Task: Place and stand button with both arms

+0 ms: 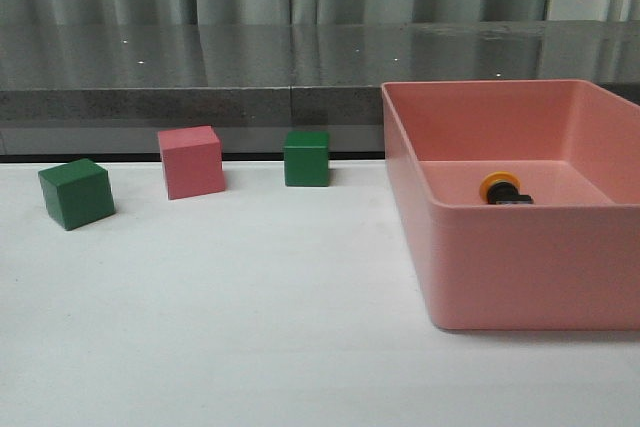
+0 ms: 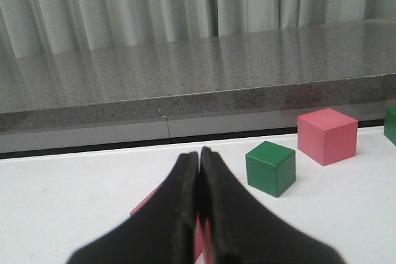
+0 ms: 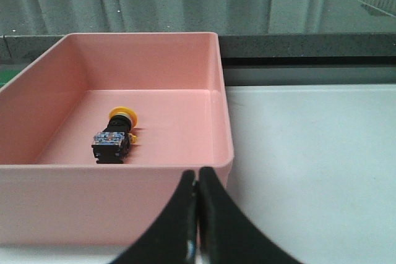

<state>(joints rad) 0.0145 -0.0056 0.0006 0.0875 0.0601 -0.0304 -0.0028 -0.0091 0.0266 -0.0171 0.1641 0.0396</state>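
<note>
The button's black body (image 1: 508, 195) (image 3: 116, 130), between its yellow cap and bluish base, will be gripped by my right gripper inside the pink bin.
The button (image 1: 503, 190) lies on its side on the floor of the pink bin (image 1: 520, 247), with its yellow cap toward the back wall. In the right wrist view the button (image 3: 114, 133) shows its yellow cap, black body and bluish base. My right gripper (image 3: 197, 174) is shut and empty, just outside the bin's near wall (image 3: 93, 202) by its corner. My left gripper (image 2: 199, 154) is shut and empty over the white table, with a green cube (image 2: 270, 167) just beyond its tips and to one side. Neither arm shows in the front view.
A green cube (image 1: 76, 193), a pink cube (image 1: 191, 161) and a second green cube (image 1: 306, 158) stand in a row at the table's back left. A pink object (image 2: 145, 202) lies partly hidden behind my left fingers. A grey ledge (image 1: 200, 97) runs along the back.
</note>
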